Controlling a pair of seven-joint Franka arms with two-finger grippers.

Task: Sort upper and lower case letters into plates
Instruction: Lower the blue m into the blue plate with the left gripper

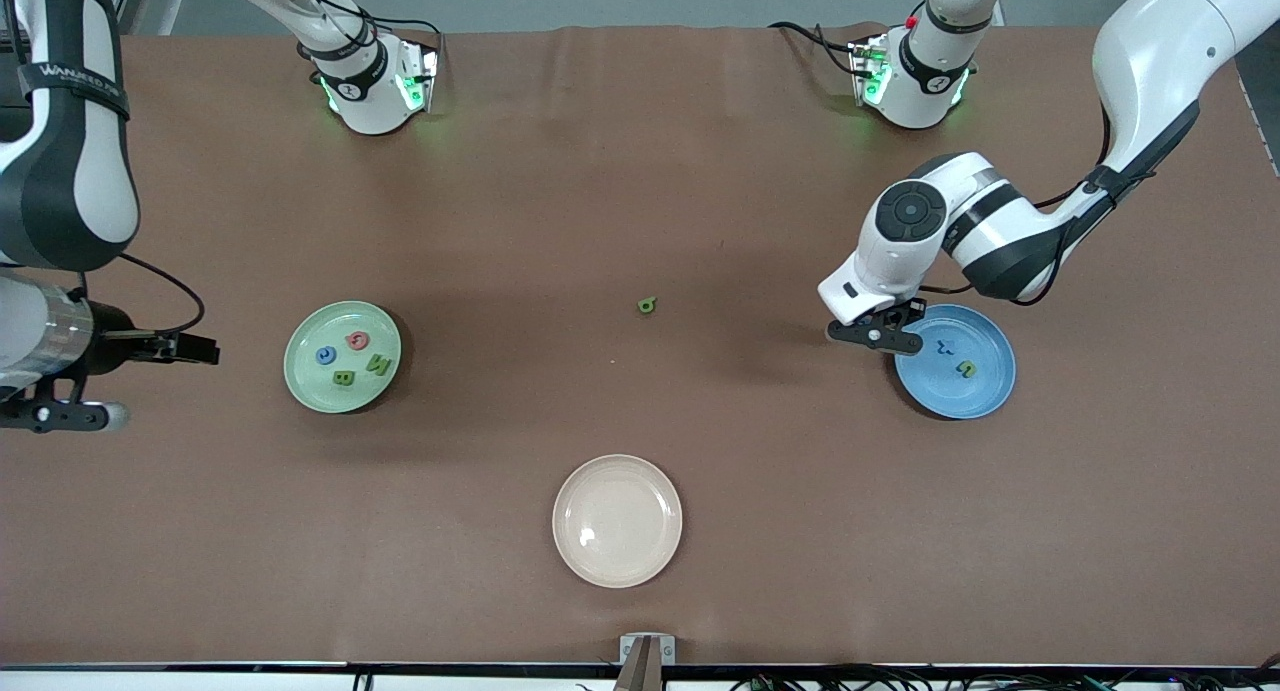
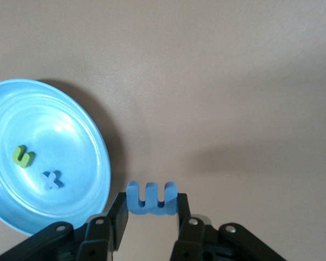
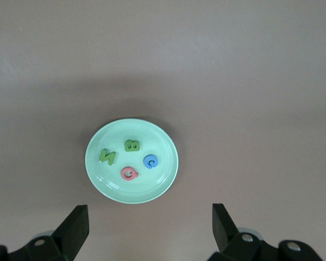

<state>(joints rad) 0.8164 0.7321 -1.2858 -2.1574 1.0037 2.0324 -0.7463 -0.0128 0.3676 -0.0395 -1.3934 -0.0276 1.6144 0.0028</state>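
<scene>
The blue letter in my left gripper, now just beside the blue plate, will be let go in the blue plate (image 1: 975,354) (image 2: 15,174), close beside the green letter.
My left gripper (image 1: 878,333) hangs over the table just beside the blue plate (image 1: 985,393), at the plate's edge toward the right arm's end. It is shut on a blue letter (image 2: 151,198), gripped across its width by both fingers. The blue plate (image 2: 70,136) holds a green letter (image 2: 23,156) and a blue letter (image 2: 52,180). The pale green plate (image 1: 308,376) holds a red letter (image 1: 356,340), a blue letter (image 1: 326,355) and two green letters (image 1: 343,377). One green letter (image 1: 647,305) lies alone mid-table. My right gripper (image 3: 149,217) is open, high up beside the green plate (image 3: 98,174).
A cream-beige plate (image 1: 617,520) sits nearer the front camera than the other plates, with nothing in it. The two arm bases (image 1: 375,81) stand along the table's edge farthest from the front camera. Brown tabletop (image 1: 640,401) spreads between the plates.
</scene>
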